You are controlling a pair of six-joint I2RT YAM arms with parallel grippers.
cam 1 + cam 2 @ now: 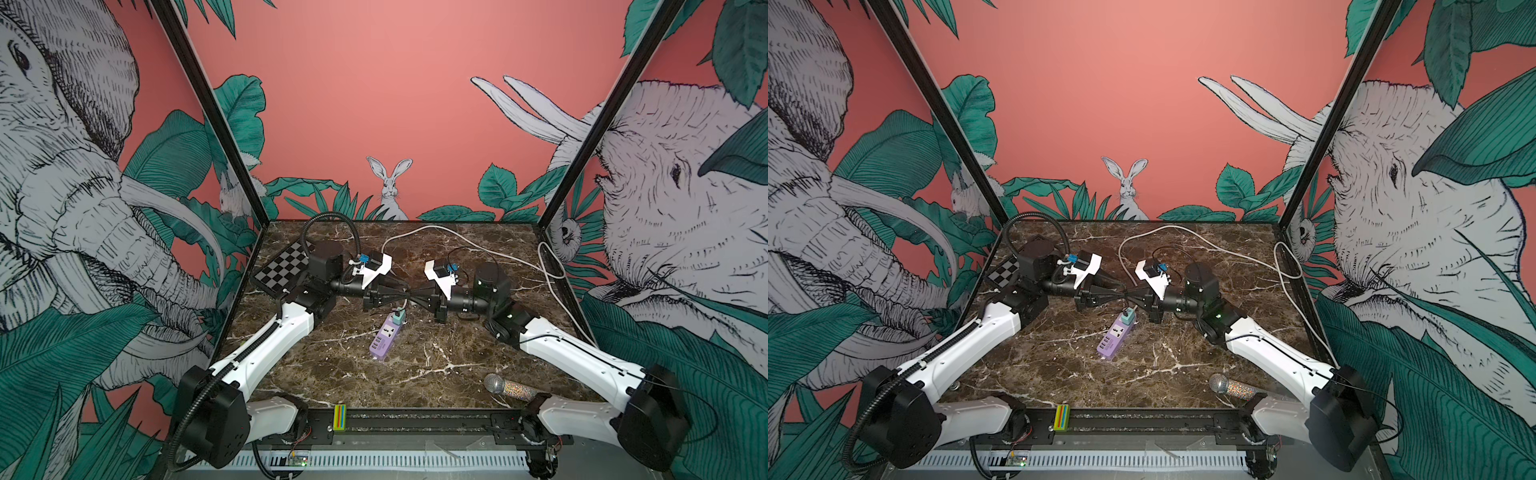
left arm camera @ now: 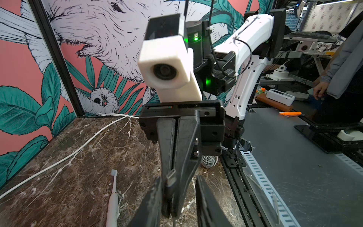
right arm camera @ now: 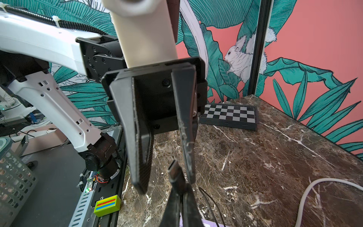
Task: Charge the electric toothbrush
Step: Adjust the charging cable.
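The right gripper's fingers cover the black USB-C plug's body, so the left gripper will pinch the plug while the right gripper takes the cable (image 2: pixel 174 221) below it.
The electric toothbrush (image 2: pixel 113 200), slim and pale pink-white, lies flat on the marble in the left wrist view, beside my left gripper. In both top views the two grippers meet tip to tip above the power strip (image 1: pixel 384 338) (image 1: pixel 1115 338). My right gripper (image 3: pixel 182 188) (image 1: pixel 415 296) is shut on a black USB-C plug (image 3: pixel 174 172) (image 2: pixel 170 176). My left gripper (image 2: pixel 179 177) (image 1: pixel 403 294) stands open around that plug and the right fingertips. One left finger (image 2: pixel 151 202) lies close against them; the other stands apart.
A teal adapter (image 1: pixel 399 316) sits in the purple strip's far end. A glittery microphone (image 1: pixel 509 386) lies front right. A folded chessboard (image 1: pixel 282 266) rests at the back left. A white cable (image 1: pixel 478 245) runs across the back. A green block (image 1: pixel 339 417) sits on the front rail.
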